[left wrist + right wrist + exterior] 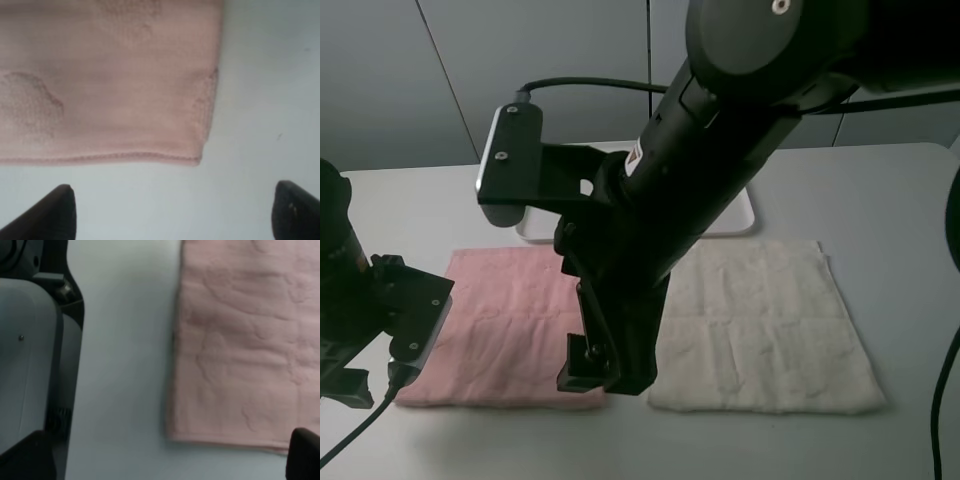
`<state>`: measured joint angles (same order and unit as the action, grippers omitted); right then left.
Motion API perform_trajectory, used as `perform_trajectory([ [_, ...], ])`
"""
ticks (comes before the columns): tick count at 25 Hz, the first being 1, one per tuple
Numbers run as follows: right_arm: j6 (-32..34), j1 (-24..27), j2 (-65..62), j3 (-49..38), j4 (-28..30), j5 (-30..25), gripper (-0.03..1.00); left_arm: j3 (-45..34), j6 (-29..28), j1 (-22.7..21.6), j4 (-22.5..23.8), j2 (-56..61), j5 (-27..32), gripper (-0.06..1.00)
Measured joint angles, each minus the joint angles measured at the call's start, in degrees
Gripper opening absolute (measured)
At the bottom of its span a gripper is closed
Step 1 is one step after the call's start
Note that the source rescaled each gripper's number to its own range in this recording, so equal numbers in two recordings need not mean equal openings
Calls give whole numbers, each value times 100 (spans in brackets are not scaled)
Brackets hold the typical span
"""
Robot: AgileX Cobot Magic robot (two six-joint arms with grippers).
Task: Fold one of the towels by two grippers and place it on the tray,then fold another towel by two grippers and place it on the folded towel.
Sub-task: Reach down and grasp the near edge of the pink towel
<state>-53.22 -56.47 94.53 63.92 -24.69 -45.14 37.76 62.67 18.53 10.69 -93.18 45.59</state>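
My right gripper is to close next on the near corner [599, 402] [176, 434] of the pale pink towel, on the side beside the cream towel.
The pale pink towel [505, 320] lies flat on the left of the table. My left gripper [405, 352] is at its near left corner. In the left wrist view the left gripper [175, 215] is open and empty, with the pink towel's corner [199, 159] just ahead of the tips. My right arm reaches across the middle, and my right gripper [592, 368] is at the near right corner. It too is open [167, 460], the pink towel [240, 350] ahead of it. The cream towel [760, 325] lies flat on the right. The white tray [738, 212] sits behind, mostly hidden by my right arm.
The table [880, 200] is pale grey, with a grey wall behind it. The right arm's wrist camera [510, 150] juts out to the left, high over the pink towel. A grey and black part of the robot's body [30, 355] shows in the right wrist view.
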Motion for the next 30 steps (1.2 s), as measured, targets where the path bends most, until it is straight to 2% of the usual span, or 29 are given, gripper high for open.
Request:
perform_trajectory([
  [8,126,-168,692,158,161,96,100,-574,153,5,178,-41,-690,100],
  [22,126,-172,996,197,272,161,100,-596,176,29,245,-619,-955,100],
  [30,29,-433,1240,197,421,214,100,-586,176,29,257,-681,-963,100],
])
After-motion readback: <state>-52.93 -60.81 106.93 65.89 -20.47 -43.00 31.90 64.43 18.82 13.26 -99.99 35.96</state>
